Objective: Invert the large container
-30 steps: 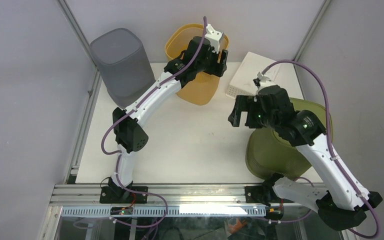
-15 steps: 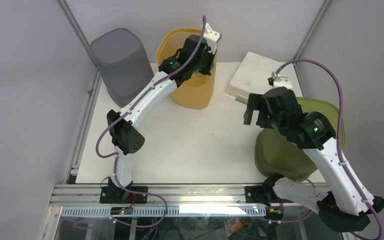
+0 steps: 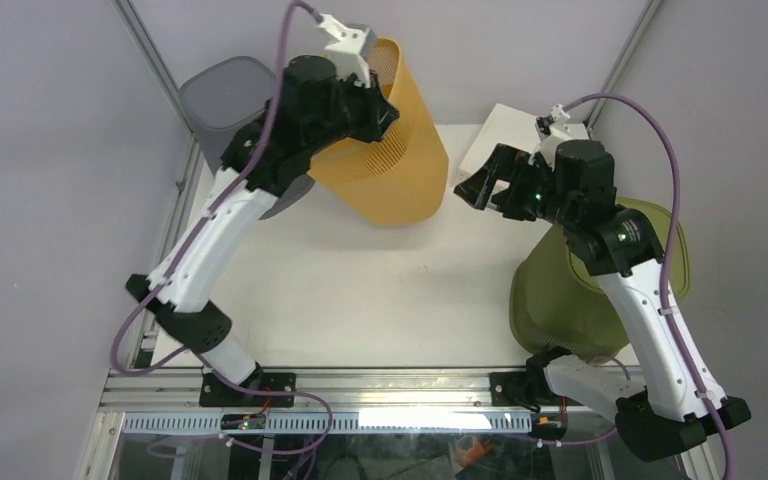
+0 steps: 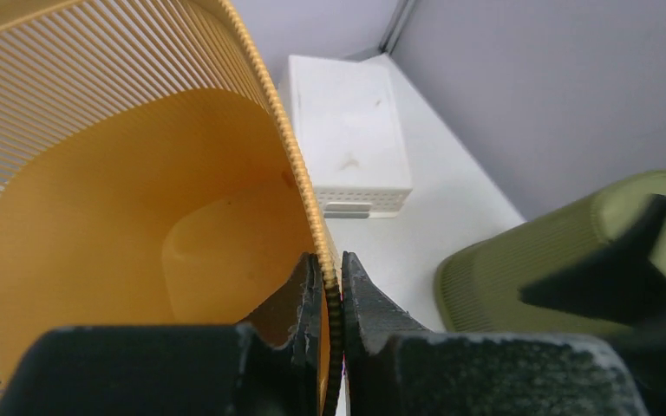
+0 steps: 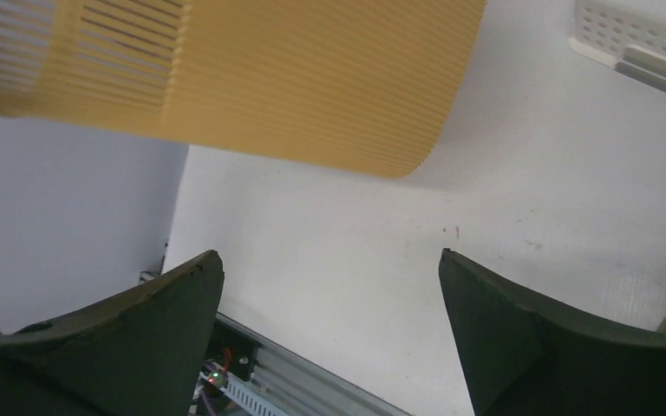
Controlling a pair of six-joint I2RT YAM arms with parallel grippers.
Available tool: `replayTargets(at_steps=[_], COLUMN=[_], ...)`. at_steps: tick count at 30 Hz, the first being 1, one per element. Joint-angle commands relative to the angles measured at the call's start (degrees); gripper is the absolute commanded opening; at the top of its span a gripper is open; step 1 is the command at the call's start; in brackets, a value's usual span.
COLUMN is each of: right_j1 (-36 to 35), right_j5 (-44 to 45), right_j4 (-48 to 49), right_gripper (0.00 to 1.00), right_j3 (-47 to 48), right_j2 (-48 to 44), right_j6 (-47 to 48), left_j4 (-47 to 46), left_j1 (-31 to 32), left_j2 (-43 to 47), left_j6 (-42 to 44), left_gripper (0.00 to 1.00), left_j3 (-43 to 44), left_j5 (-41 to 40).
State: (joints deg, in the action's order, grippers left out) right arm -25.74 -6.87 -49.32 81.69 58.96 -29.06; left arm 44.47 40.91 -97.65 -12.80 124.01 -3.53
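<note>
The robot's left gripper will release the large container on the bare table (image 3: 405, 242) between the grey and olive green bins.
The large container (image 3: 395, 175) is a yellow slatted bin, lifted at the back of the table and tilted with its mouth up to the left. My left gripper (image 3: 382, 112) is shut on its rim. In the left wrist view the fingers (image 4: 329, 260) pinch the ribbed rim, one inside and one outside the container (image 4: 95, 217). My right gripper (image 3: 475, 188) hangs open to the right of the bin, apart from it. The right wrist view shows its fingers (image 5: 329, 256) wide apart over bare table, with the container's side (image 5: 312, 78) above them.
A grey bin (image 3: 222, 88) stands at the back left, partly behind the left arm. An olive green slatted bin (image 3: 560, 290) sits at the right under the right arm. A white perforated box (image 3: 505, 140) lies at the back right near the right gripper.
My left gripper closed on the yellow container's rim, then lifted and tilted it up and leftward. The right arm swung back toward the white box, its gripper staying open.
</note>
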Motion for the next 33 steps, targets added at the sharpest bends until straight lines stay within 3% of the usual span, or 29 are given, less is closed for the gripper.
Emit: replayTargets(at_steps=[1,6,13,26,33], right_j1=[7.8,15.6,16.8,15.9,2.4], right_j5=[-19.0,-28.4,-22.0,-23.8,-4.5], right_j4=[8.7,6.4,4.1,4.8,-1.6], right_gripper=[0.99,0.99,1.00,1.00,0.99], right_j3=[-1.6,-6.3,-9.4,-11.4,-5.6], right_j2=[-0.5,-0.2,-3.7,-1.2,3.4], right_j6=[-1.5,1.7,6.5,6.5,8.1], left_j4=[-10.2,-27.5,-47.3,-50.9,-41.8], left_j1=[-0.1,-0.2,-0.2,-0.3,-0.3], left_j2=[13.6,29.2,43.3,50.9,55.9], left_j6=[-7.8,-23.0,-39.7,-45.4,-43.2], left_gripper=[0.00,0.00,0.00,0.00,0.00], left_j3=[-9.0,-34.0,-59.2,-79.8,-85.1], left_j5=[0.9,2.8,4.9,-2.8,-14.2])
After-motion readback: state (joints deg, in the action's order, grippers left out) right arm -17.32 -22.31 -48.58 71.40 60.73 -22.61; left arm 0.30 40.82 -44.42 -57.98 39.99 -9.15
